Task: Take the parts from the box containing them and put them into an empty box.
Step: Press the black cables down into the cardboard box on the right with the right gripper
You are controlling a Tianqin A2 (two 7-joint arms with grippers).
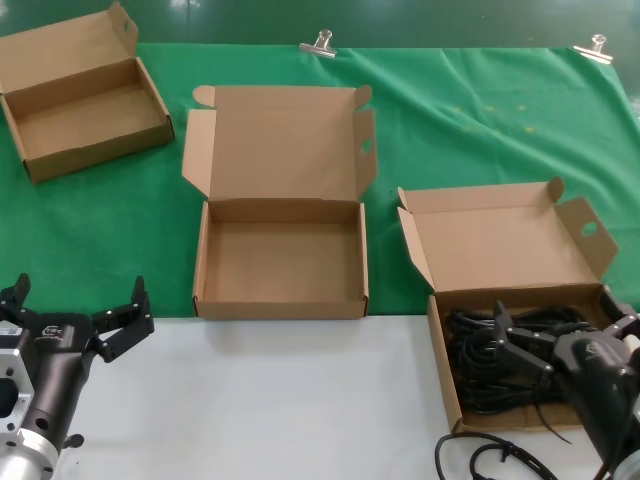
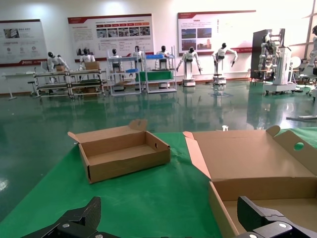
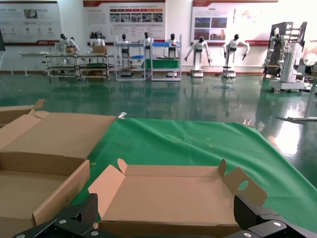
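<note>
My right gripper should grip the tied middle (image 1: 552,323) of the black cable coil that lies closest to the low lid in the box with the parts.
The parts, black cables (image 1: 500,360), lie coiled in the box containing them (image 1: 436,330) at the right, whose low lid (image 1: 505,240) has a holed ear flap. My right gripper (image 1: 565,322) hangs open just above those cables with nothing between its fingers. In the right wrist view its gripper (image 3: 166,208) faces the raised lid (image 3: 168,196), and the cables are hidden. The empty box (image 1: 281,262) with the tall lid stands in the middle. At the lower left my left gripper (image 1: 80,295) rests open over the white table, near that box's front corner (image 2: 218,208).
A third open box (image 1: 85,110) (image 2: 124,151) sits at the far left on the green cloth (image 1: 450,120). A black cable loop (image 1: 490,455) of my right arm hangs in front of the right box. Two clips (image 1: 320,42) hold the cloth's far edge.
</note>
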